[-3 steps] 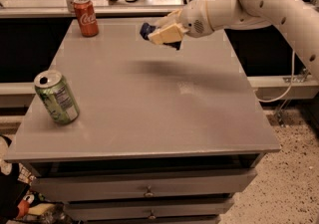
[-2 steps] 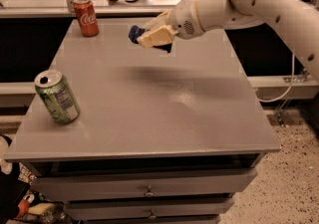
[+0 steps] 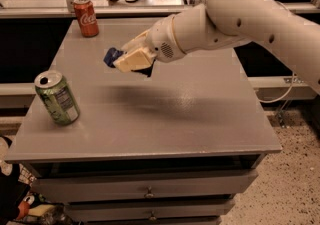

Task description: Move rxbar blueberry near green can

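Next, I release the rxbar blueberry on the grey table (image 3: 109, 101) next to the green can, toward the middle of the table.
The green can (image 3: 57, 97) stands slightly tilted near the front left of the grey table (image 3: 200, 114), with a silver top and a white label panel. My gripper (image 3: 127, 59) hangs above the table's left middle, up and to the right of the can, shut on the rxbar blueberry (image 3: 112, 55). The bar's dark blue shows on both the left and right of the cream fingers (image 3: 131, 61); the rest is hidden.
A red Coca-Cola can (image 3: 85, 16) stands at the table's back left corner. My white arm (image 3: 240, 14) reaches in from the upper right. The table has drawers (image 3: 150, 191) below its front edge. A counter with glass runs behind it.
My gripper has carried the blue bar leftward and toward the front, lower over the table, closer to the green can. Both cans have stayed put.
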